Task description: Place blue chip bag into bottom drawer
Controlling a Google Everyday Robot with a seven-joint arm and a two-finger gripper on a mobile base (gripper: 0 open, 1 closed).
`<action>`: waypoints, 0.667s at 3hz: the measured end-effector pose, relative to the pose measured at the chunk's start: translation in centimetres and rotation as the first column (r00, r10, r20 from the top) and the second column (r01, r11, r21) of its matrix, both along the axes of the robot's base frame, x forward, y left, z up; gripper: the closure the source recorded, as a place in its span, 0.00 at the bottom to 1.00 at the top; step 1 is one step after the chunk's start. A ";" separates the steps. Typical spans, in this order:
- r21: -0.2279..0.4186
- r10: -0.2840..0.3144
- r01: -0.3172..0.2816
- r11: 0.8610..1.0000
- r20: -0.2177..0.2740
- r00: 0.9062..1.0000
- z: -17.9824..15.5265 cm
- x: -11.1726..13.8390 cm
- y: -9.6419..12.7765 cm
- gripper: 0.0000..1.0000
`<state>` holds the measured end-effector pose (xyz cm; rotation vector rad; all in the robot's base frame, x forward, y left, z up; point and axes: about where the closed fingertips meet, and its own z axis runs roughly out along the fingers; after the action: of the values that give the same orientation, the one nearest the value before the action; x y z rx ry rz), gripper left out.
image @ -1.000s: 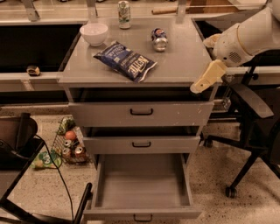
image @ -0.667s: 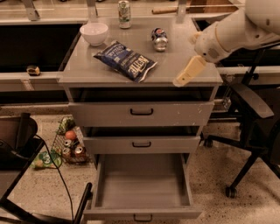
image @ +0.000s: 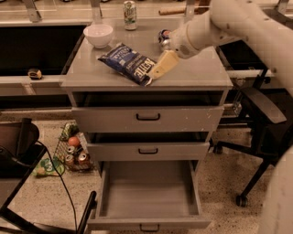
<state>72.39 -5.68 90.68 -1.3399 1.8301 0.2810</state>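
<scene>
Next, I close my gripper on the middle of the blue chip bag [image: 131,61], between its two ends.
The blue chip bag [image: 127,63] lies flat on the grey cabinet top [image: 91,75], left of centre. The gripper [image: 157,71] on the white arm hangs just over the bag's right end, its pale fingers pointing down and left. The bottom drawer [image: 149,194] is pulled out below, with a bare grey interior. The two upper drawers [image: 148,119] are pushed in.
A white bowl [image: 98,35] stands at the top's back left, a green-and-white can [image: 130,8] behind it, and a soda can [image: 163,36] lies partly behind the arm. A black office chair [image: 263,119] stands right of the cabinet. A basket of cans and fruit [image: 71,153] sits on the floor at left.
The arm has swung left across the cabinet top, and the gripper has moved from the right edge to the right end of the chip bag. The bag has not moved.
</scene>
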 end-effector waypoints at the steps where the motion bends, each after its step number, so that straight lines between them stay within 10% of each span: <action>1: 0.025 -0.010 0.010 1.000 -0.010 1.000 -0.5 1.7 2.5 0.00; 2: 0.094 -0.001 0.003 0.996 -0.027 1.000 -0.7 2.7 4.7 0.00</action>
<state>75.08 -0.96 89.95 -1.2750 1.8174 0.3809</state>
